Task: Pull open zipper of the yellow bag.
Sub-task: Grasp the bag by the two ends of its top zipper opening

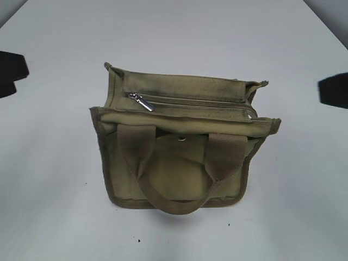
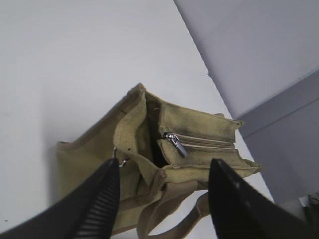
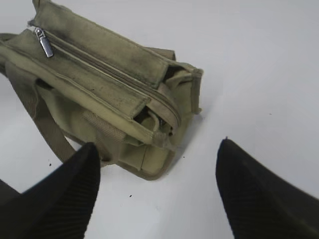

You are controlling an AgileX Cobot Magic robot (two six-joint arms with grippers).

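Note:
My right gripper will next reach over the olive green bag and close on the loose end (image 1: 149,107) (image 3: 48,52) of the silver pull tab.
The olive green bag (image 1: 179,168) stands in the middle of the white table, its handles (image 1: 168,204) drooping toward the front. Along its top runs the zipper (image 1: 196,103), with the silver pull tab (image 1: 142,101) at the left end. My left gripper (image 1: 12,73) hangs at the far left, well apart from the bag. It is open, and its wrist view shows the bag (image 2: 89,149) and pull tab (image 2: 177,144) beyond the left gripper (image 2: 164,164). My right gripper (image 1: 333,89) sits at the far right, open (image 3: 158,144) over bare table beside the bag's end (image 3: 164,144); the tab (image 3: 46,46) lies far off.
The white table (image 1: 54,190) spreads on all sides of the bag. Its far edge and a grey floor (image 2: 279,124) show in the left wrist view. A round metal snap (image 1: 181,139) sits on the bag's front.

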